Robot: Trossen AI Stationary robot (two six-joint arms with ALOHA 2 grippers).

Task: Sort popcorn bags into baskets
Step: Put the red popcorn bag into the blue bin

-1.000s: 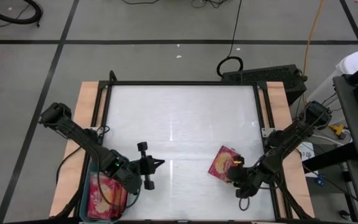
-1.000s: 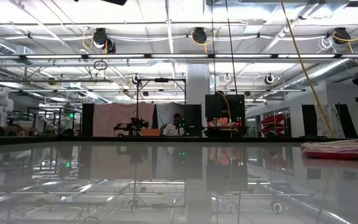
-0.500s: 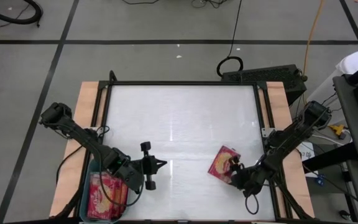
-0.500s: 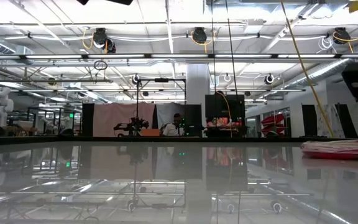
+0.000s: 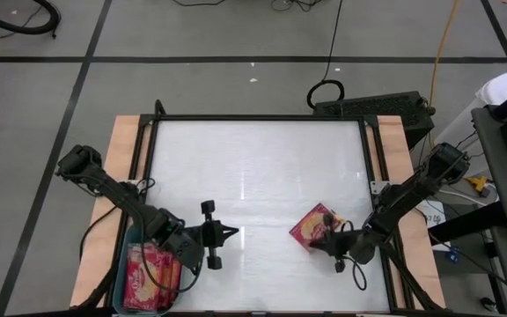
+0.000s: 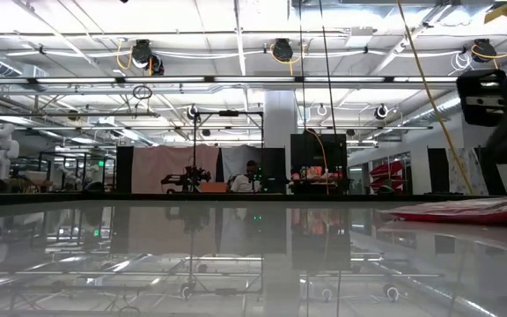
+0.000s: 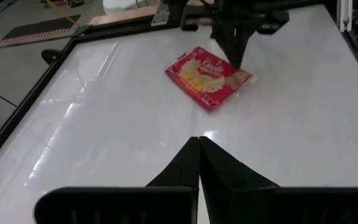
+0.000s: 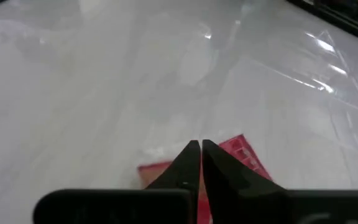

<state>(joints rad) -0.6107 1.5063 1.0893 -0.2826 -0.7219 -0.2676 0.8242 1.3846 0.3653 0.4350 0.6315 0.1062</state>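
Note:
My right gripper's shut fingers are pinching the edge (image 5: pixel 340 222) of the popcorn bag. I need to keep them shut and lift it toward my left gripper.
One red popcorn bag (image 5: pixel 311 224) lies flat on the white table toward the right, picture side up (image 7: pixel 207 76). My right gripper (image 5: pixel 326 236) stands shut at the bag's edge nearest the right arm. In the low view the bag (image 6: pixel 469 211) shows as a thin red strip. My left gripper (image 5: pixel 233 233) hovers shut near the table's front left, holding nothing, beside the teal basket (image 5: pixel 120 264). Red popcorn bags (image 5: pixel 152 273) lie inside that basket. My right gripper is shut on the popcorn bag at its edge toward the table's right (image 7: pixel 240 70). The fingers (image 8: pixel 191 158) slant down from the right and hide the exact spot. Red wrapper (image 8: pixel 241 152) shows on both sides of them. The bag rests on the table.
A black frame (image 5: pixel 258 117) runs around the table, with wooden strips (image 5: pixel 121 158) at both sides. The white surface (image 5: pixel 253 176) between and behind the two arms is bare. A black box and cables (image 5: pixel 368 107) lie on the floor past the far right corner.
My right gripper has risen slightly and rolled, and its tips have gone toward the table's left onto the bag. The popcorn bag has slid a little toward the left and turned slightly, staying on the table.

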